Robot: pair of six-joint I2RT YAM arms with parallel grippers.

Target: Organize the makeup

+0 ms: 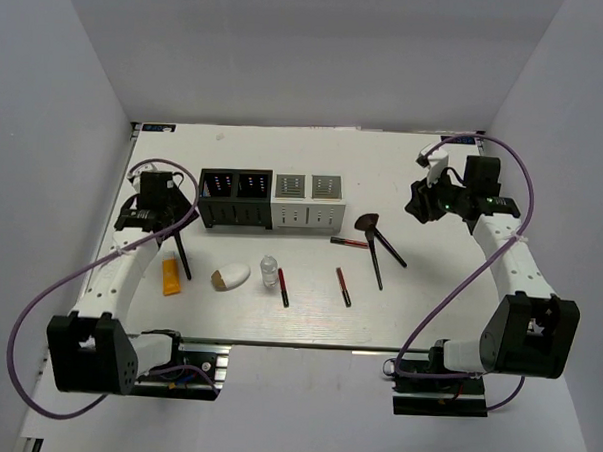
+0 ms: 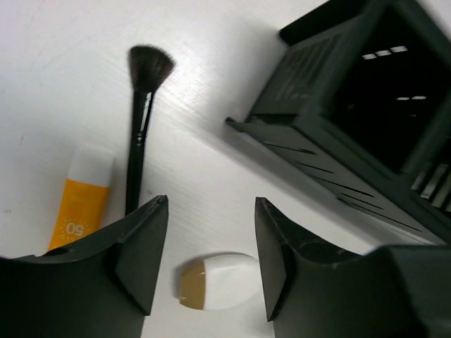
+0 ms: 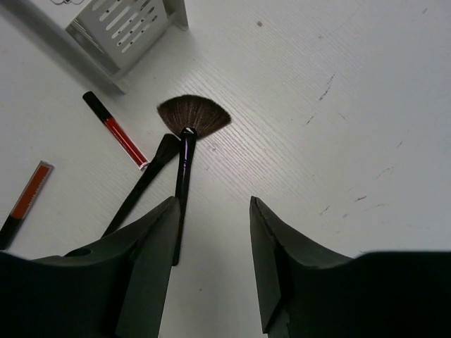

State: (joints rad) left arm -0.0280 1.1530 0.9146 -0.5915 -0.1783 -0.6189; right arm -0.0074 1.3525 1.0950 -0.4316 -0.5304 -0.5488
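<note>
My left gripper needs to grab the black brush beside the orange tube at the top of the handle [image 1: 177, 235] [image 2: 143, 104], just below the bristles.
The makeup lies loose across the table. A black brush [image 1: 183, 256] [image 2: 137, 134], an orange tube [image 1: 170, 276] [image 2: 77, 208], a white egg-shaped sponge [image 1: 231, 276] [image 2: 215, 282] and a tiny clear bottle [image 1: 269, 272] lie left of centre. Slim red-and-black sticks [image 1: 283, 287] [image 1: 344, 287] [image 1: 349, 243] [image 3: 116, 130] and two crossed black brushes [image 1: 380, 251] [image 3: 184, 141] lie to the right. My left gripper [image 1: 157, 212] [image 2: 211, 204] hovers open near the black brush on the left. My right gripper [image 1: 423, 201] [image 3: 213, 203] hovers open just right of the brush handles, holding nothing.
A black slotted organizer [image 1: 233, 196] [image 2: 366, 120] and a white one [image 1: 310, 199] [image 3: 120, 28] stand side by side at the middle back. White walls close in the table on three sides. Purple cables loop off both arms.
</note>
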